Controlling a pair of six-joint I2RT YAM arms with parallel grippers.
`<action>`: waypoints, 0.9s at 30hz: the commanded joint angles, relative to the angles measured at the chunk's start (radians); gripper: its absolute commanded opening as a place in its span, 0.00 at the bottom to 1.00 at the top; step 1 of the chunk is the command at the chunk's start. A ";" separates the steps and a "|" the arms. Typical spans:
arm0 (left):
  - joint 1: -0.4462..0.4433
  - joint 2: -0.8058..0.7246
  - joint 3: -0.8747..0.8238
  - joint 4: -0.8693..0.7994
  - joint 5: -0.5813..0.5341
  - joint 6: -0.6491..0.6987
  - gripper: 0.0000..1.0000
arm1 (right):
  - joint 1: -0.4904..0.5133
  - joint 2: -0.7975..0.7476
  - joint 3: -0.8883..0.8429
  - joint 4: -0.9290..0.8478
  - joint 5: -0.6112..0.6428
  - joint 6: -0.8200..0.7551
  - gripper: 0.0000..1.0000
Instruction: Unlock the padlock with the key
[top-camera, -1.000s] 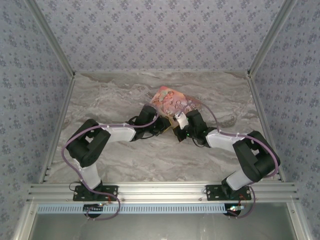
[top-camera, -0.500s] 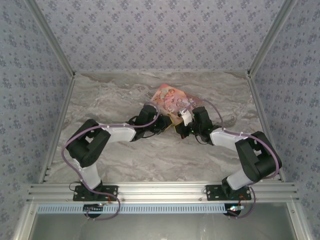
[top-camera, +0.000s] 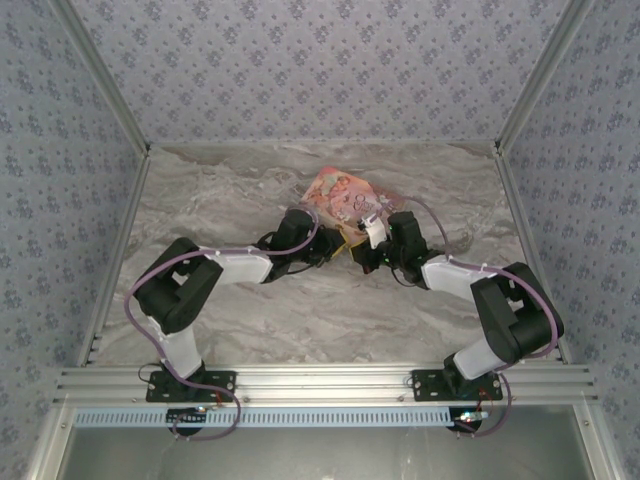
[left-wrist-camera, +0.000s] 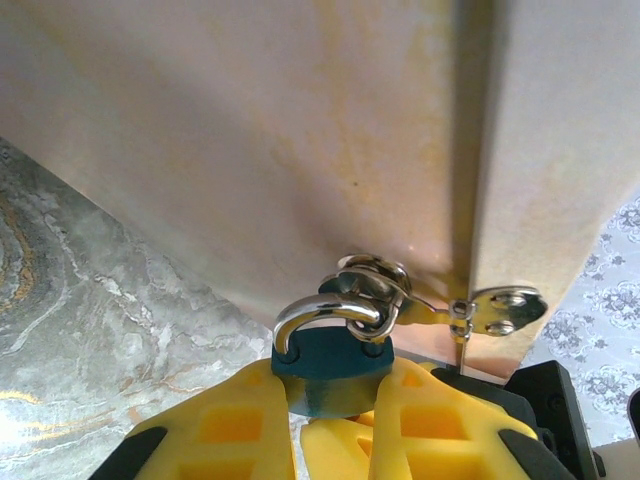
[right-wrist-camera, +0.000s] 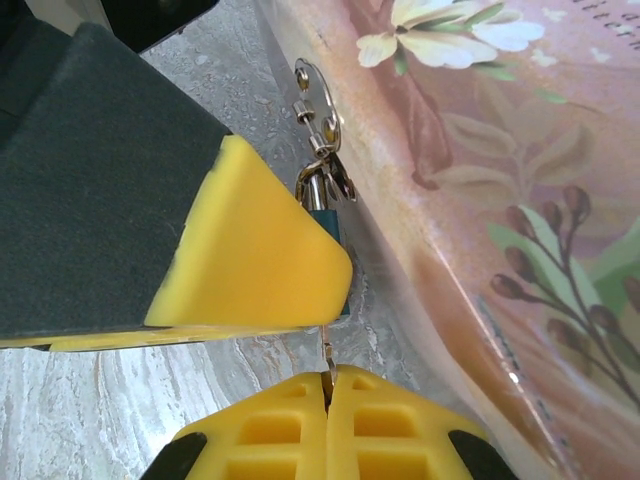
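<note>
The padlock's body is pinched by its narrow edges in my left gripper, so next I open it and grip the padlock by its broad sides (left-wrist-camera: 332, 400) before the key turns.
The tiny teal padlock (left-wrist-camera: 330, 372) hangs by its silver shackle (left-wrist-camera: 322, 312) from the hasp ring of the pink box (top-camera: 343, 197). My left gripper (left-wrist-camera: 335, 388) is shut on the padlock's body, one yellow finger on each side. In the right wrist view the left finger (right-wrist-camera: 250, 255) hides most of the padlock (right-wrist-camera: 329, 223). My right gripper (right-wrist-camera: 327, 380) is shut on the key (right-wrist-camera: 326, 354), a thin metal blade that points up at the padlock's underside. Whether the blade is in the keyhole is hidden. In the top view both grippers, left (top-camera: 330, 250) and right (top-camera: 362, 256), meet at the box's near corner.
The pink flowered box (right-wrist-camera: 500, 200) lies close on the right of the right gripper, and its wall (left-wrist-camera: 300, 130) stands just beyond the left one. A metal hasp plate (left-wrist-camera: 505, 306) is fixed on the box. Marble tabletop (top-camera: 250, 310) lies all round, with walls on three sides.
The right wrist has shifted a little back and to the right, toward the box. The left arm has stayed where it was, still holding the padlock.
</note>
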 joint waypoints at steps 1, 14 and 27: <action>-0.068 0.020 0.030 0.095 0.118 -0.025 0.17 | 0.000 -0.033 0.085 0.142 -0.069 0.034 0.00; -0.070 0.050 0.043 0.103 0.130 -0.047 0.16 | -0.016 -0.051 0.108 0.129 -0.112 0.037 0.00; -0.067 0.051 0.040 0.100 0.110 -0.048 0.30 | 0.004 -0.049 -0.014 0.154 -0.036 0.157 0.00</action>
